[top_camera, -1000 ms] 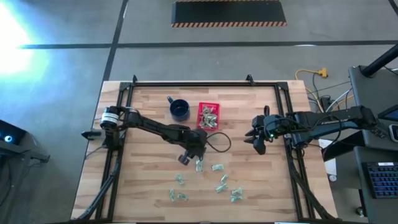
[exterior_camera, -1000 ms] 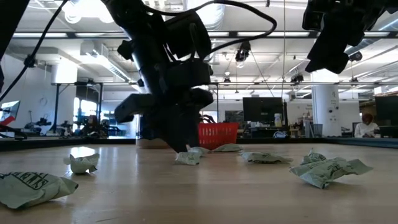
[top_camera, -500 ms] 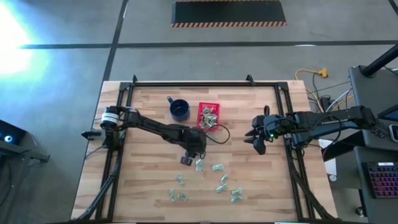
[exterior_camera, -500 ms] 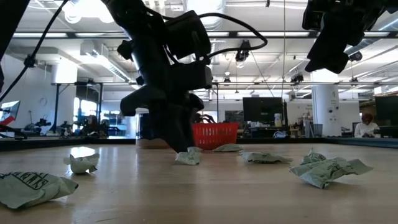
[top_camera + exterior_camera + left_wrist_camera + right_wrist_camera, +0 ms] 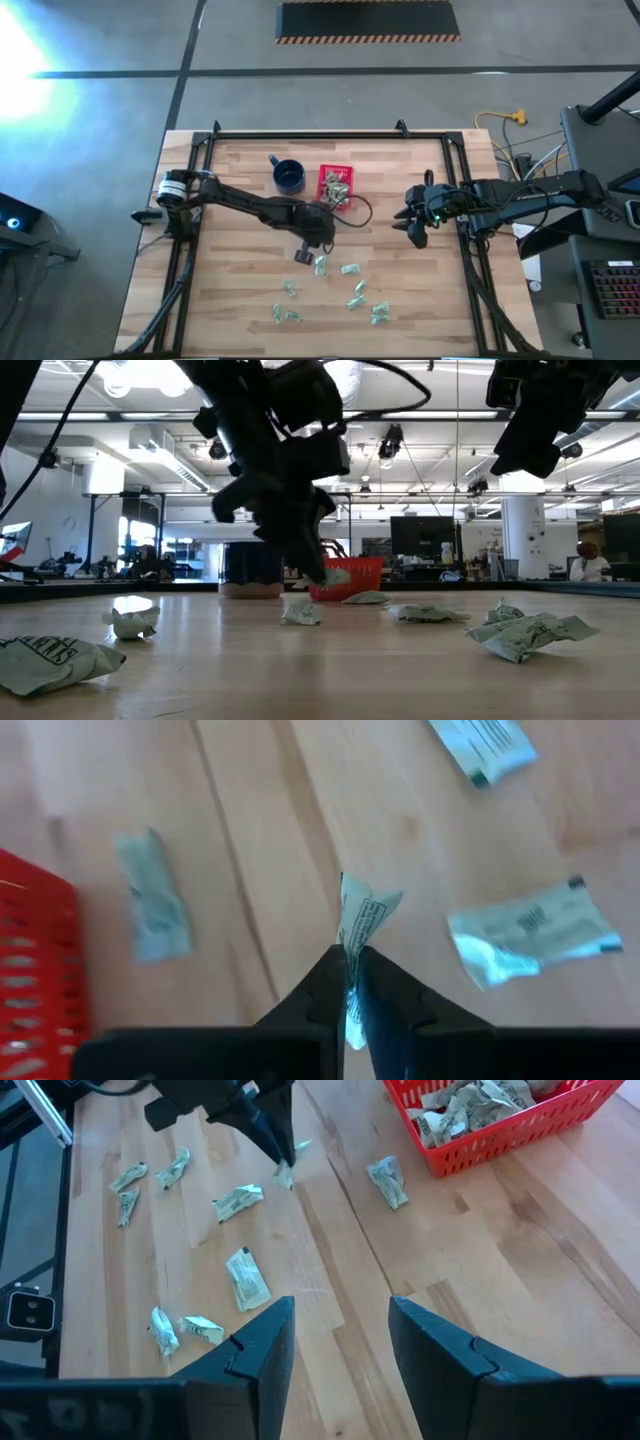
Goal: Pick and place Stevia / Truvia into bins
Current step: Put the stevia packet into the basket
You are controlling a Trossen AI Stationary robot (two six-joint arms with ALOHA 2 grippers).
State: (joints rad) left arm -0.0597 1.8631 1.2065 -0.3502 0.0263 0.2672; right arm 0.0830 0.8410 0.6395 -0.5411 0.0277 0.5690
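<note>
I should let go of the sachet with my left gripper on top of the heap of sachets inside the red basket point(image 5: 335, 187).
Several pale green-and-white Stevia sachets point(image 5: 349, 268) lie loose on the wooden table, toward its near side. The red basket point(image 5: 336, 186) stands at the far middle with sachets inside; it also shows in the right wrist view point(image 5: 500, 1110). My left gripper point(image 5: 350, 982) hangs just near of the basket, shut on one sachet point(image 5: 362, 918). That sachet is lifted above another sachet point(image 5: 300, 612) lying flat. My right gripper point(image 5: 340, 1315) waits open and raised near the table's right edge, holding nothing. My left gripper pinches the sachet's middle point(image 5: 351, 960) between its two fingertips. The fingers slant steeply down from the table's left. The crumpled sachet point(image 5: 336, 573) sticks out beyond the fingertips, clear of the table.
A dark blue mug point(image 5: 288, 177) stands left of the red basket. One sachet point(image 5: 388, 1182) lies just beside the basket's near side. More loose sachets point(image 5: 380, 312) lie scattered near the front edge. A black frame point(image 5: 205, 150) runs round the tabletop.
My left gripper has shut on a sachet, rolled about its own axis and risen. The sachet has come up off the table with it. A neighbouring sachet has stayed lying where it was.
</note>
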